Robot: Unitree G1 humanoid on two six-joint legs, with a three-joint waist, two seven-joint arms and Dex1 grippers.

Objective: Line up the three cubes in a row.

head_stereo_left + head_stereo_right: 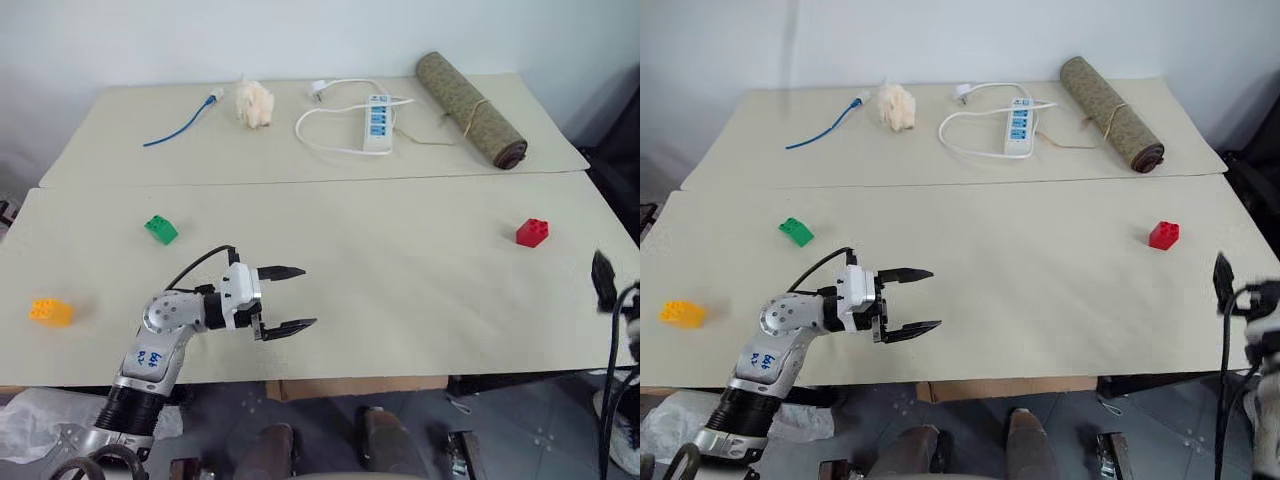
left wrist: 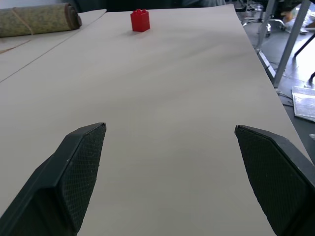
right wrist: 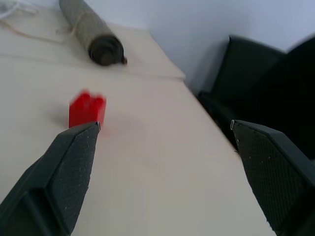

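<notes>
The sides of the red cube [image 1: 529,237] [image 3: 86,113], just below the cube's studded top, will be gripped by my right gripper.
Three cubes lie far apart on the near beige table [image 1: 400,300]. The green cube [image 1: 160,229] is at the left, the yellow-orange cube [image 1: 51,312] near the left edge, and the red cube [image 1: 532,232] at the right. My left gripper [image 1: 308,296] hovers over the table's front part, pointing right, open and empty. It is right of the green cube and far from the red cube [image 2: 140,20]. My right gripper [image 3: 165,123] is open at the table's right edge, with the red cube [image 3: 87,109] just past one fingertip and not between the fingers.
On the far table lie a white power strip [image 1: 378,122] with its cable, a rolled mat [image 1: 470,96], a blue cable [image 1: 180,125] and a crumpled cream wad [image 1: 254,102]. A seam [image 1: 300,183] divides the two tables. A black chair [image 3: 256,64] stands beyond the right edge.
</notes>
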